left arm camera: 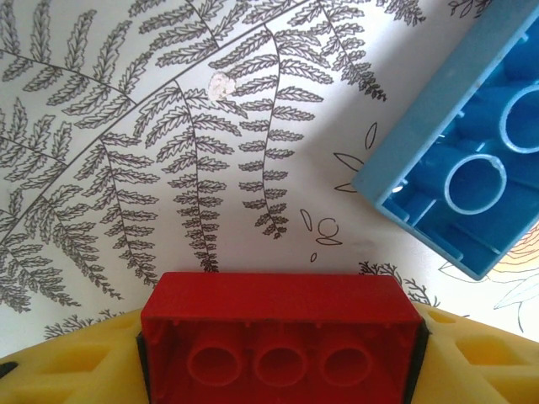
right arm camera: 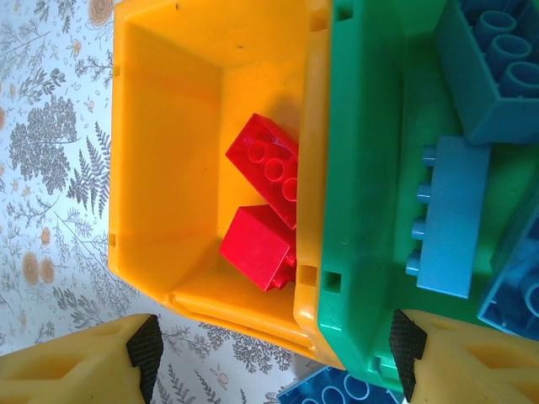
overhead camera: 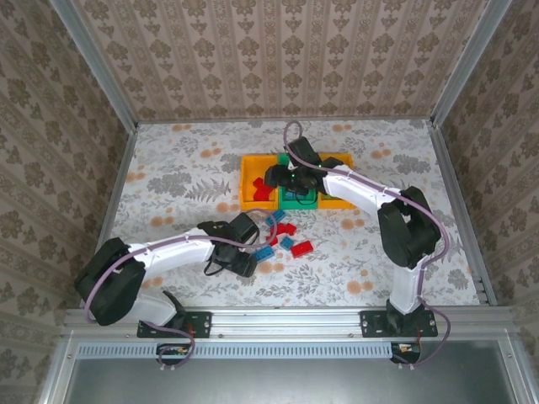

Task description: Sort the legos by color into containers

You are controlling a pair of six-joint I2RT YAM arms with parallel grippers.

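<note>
Next, the left gripper releases its red lego on top of the other red legos in the orange bin point(overhead camera: 260, 188).
My left gripper point(left arm camera: 282, 349) point(overhead camera: 244, 263) is shut on a red lego point(left arm camera: 282, 324), its pads against both short ends and its hollow underside facing the camera. An upturned blue lego point(left arm camera: 463, 168) lies on the table just beyond it. My right gripper point(right arm camera: 274, 353) point(overhead camera: 285, 181) hangs open over the containers, straddling the seam between the left orange bin point(right arm camera: 168, 126) and the green bin point(right arm camera: 370, 168), with nothing between its fingers. Two red legos point(right arm camera: 265, 168) lie in the orange bin. Blue legos point(right arm camera: 450, 215) lie in the green bin.
Several loose red and blue legos point(overhead camera: 290, 240) are scattered on the floral cloth between the bins and my left gripper. A second orange bin point(overhead camera: 341, 168) stands right of the green one. A metal frame point(overhead camera: 118, 177) borders the table.
</note>
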